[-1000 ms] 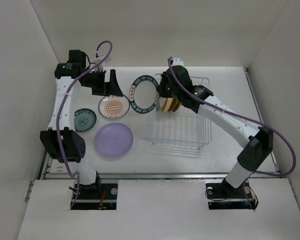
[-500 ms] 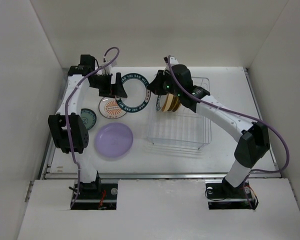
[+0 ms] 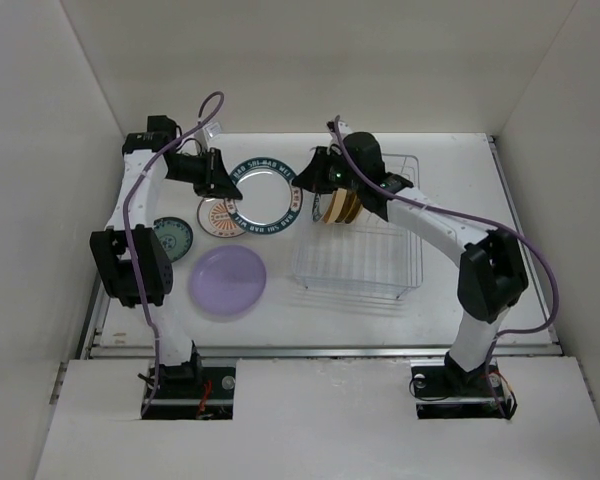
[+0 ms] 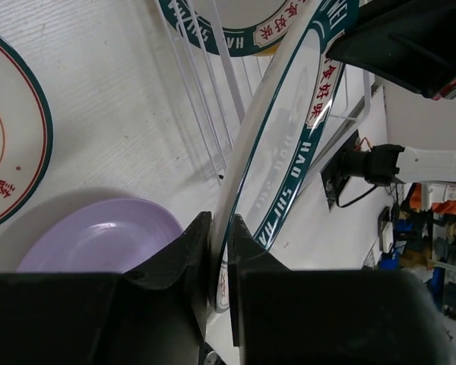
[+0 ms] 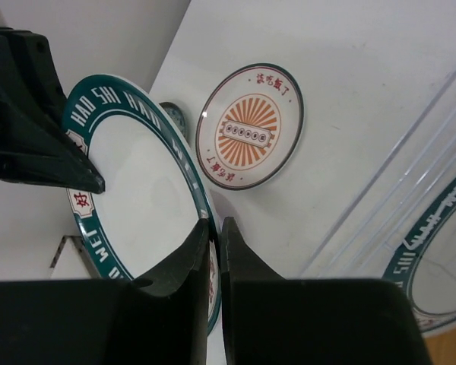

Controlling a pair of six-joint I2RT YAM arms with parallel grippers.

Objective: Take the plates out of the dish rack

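I will release the teal-rimmed plate from my left gripper on top of the white plate with the orange pattern point(image 3: 238, 207).
A white plate with a dark teal lettered rim point(image 3: 263, 195) hangs tilted in the air left of the dish rack point(image 3: 410, 270). My left gripper point(image 3: 225, 182) is shut on its left rim, and my right gripper point(image 3: 306, 180) is shut on its right rim. The left wrist view shows that plate point(image 4: 289, 137) edge-on in the left gripper point(image 4: 220, 228). In the right wrist view the plate point(image 5: 137, 190) sits in the right gripper point(image 5: 215, 228). Mustard and pale yellow plates point(image 3: 337, 208) stand in the rack's slots. Another teal-rimmed plate point(image 5: 433, 266) shows behind the rack wall.
On the table left of the rack lie a lavender plate point(image 3: 227, 282), a small teal patterned plate point(image 3: 170, 240) and a white plate with an orange pattern point(image 3: 218, 217), partly under the held plate. White walls enclose the table on three sides.
The left gripper swung in from the left, open, and shut on the plate's left rim. The right gripper carried the plate a little leftward, away from the rack.
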